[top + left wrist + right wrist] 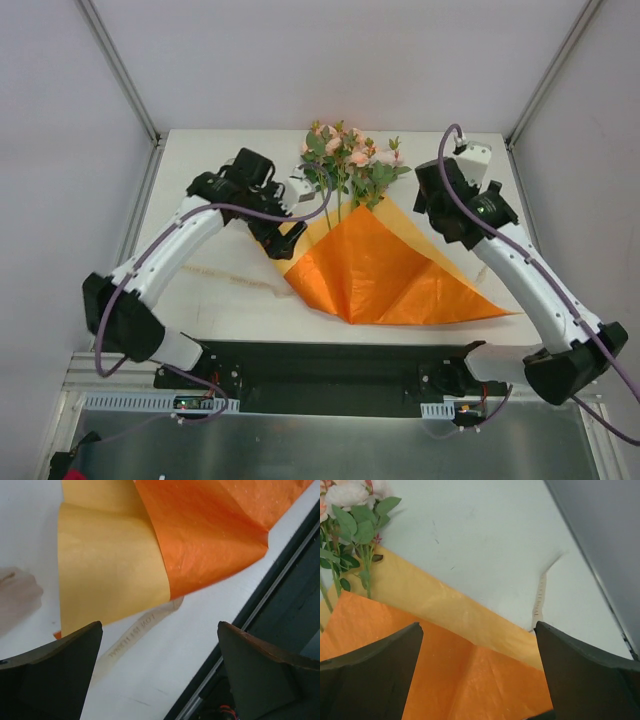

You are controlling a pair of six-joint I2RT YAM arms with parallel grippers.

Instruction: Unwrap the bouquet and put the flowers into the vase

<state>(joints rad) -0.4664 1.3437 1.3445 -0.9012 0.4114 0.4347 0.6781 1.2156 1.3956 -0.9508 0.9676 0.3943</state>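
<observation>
Next, my left gripper grabs the orange paper by its flap's far edge [332,235] [138,492], just beside where the flowers' stems slip under it.
The bouquet's orange paper [385,275] lies partly unfolded on the table, its pale yellow inner side [107,575] turned up along the edges. The flowers [350,160], pink roses with green leaves, lie with their stems under the sheet's far corner, and they also show in the right wrist view [355,515]. My left gripper [278,238] hangs open over the sheet's left edge, with nothing between its fingers [160,627]. Above the sheet's right edge my right gripper [437,215] is open and empty too [477,627]. I cannot make out the vase in any view.
A cream ribbon with printed lettering [135,635] lies loose on the white table beside the paper's left edge; another stretch [540,600] runs off its right edge. The table's black front rail [280,600] is close to the left gripper. Grey walls enclose the table.
</observation>
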